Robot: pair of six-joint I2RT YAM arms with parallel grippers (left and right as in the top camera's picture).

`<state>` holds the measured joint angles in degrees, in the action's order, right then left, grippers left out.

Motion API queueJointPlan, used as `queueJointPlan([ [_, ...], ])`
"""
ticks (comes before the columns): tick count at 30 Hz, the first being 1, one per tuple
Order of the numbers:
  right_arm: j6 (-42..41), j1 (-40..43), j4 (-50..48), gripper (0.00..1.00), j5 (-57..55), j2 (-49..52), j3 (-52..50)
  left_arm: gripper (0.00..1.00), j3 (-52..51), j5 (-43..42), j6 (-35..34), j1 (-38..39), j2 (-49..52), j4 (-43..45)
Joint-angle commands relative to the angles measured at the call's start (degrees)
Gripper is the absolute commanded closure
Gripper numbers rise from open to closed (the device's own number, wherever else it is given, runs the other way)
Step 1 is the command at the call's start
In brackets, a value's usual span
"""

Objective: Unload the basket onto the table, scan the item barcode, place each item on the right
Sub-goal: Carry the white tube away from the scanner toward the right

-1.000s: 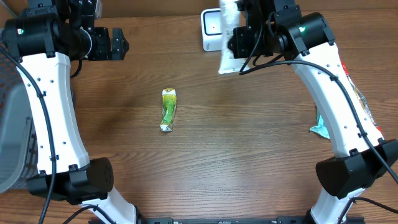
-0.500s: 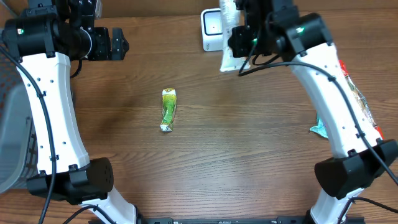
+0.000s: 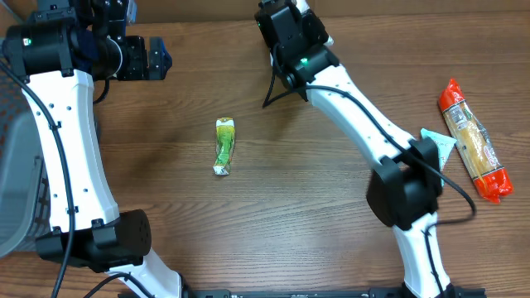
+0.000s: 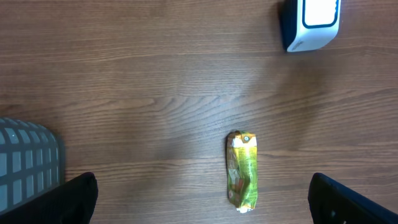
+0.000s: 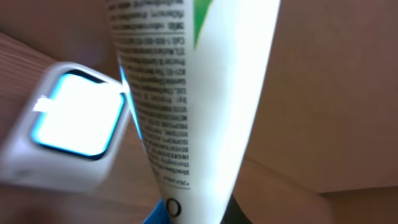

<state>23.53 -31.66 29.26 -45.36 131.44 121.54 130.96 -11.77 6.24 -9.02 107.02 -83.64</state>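
Observation:
I will use my right gripper to put down the white packet on the table (image 3: 417, 131) next to the teal packet, toward the white scanner.
My right gripper (image 5: 196, 214) is shut on a white packet (image 5: 193, 93) printed with small black text. The packet stands upright right beside the white scanner (image 5: 74, 130), whose window glows. In the overhead view the right wrist (image 3: 290, 33) sits at the table's far edge and covers both scanner and packet. A green packet (image 3: 224, 146) lies flat mid-table. My left gripper (image 3: 153, 58) hangs open at the far left. In the left wrist view the gripper (image 4: 211, 208) looks down on the green packet (image 4: 242, 171), and the scanner (image 4: 311, 22) sits at the top right.
A red and orange package (image 3: 474, 153) lies at the right edge, with a teal packet (image 3: 437, 142) beside the right arm's elbow. A grey basket (image 3: 16, 182) stands off the table's left side and shows in the left wrist view as basket (image 4: 28, 158).
The right arm has swung left and back over the scanner, so the white packet no longer shows from overhead. The red package on the right is now uncovered. The left arm has not moved.

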Motion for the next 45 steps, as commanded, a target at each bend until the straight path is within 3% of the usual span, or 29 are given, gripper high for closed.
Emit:
queueJointPlan([
  [1, 15.3, 2.2, -5.3, 0.96, -8.1, 1.9, 2.2, 0.01, 0.3, -0.1, 1.1, 0.3, -0.5, 0.0],
  [5, 19.3, 3.7, -7.6, 0.96, -5.7, 4.7, 2.2, 0.00, 0.3, -0.1, 1.1, 0.3, -0.5, 0.0],
  [16, 20.3, 4.4, -8.0, 0.96, 3.7, 6.5, 2.2, 0.01, 0.3, -0.1, 1.1, 0.3, -0.5, 0.0],
  [45, 23.3, 4.5, -9.5, 0.96, 1.9, 10.1, 2.2, 0.01, 0.3, -0.1, 1.1, 0.3, -0.5, 0.0],
])
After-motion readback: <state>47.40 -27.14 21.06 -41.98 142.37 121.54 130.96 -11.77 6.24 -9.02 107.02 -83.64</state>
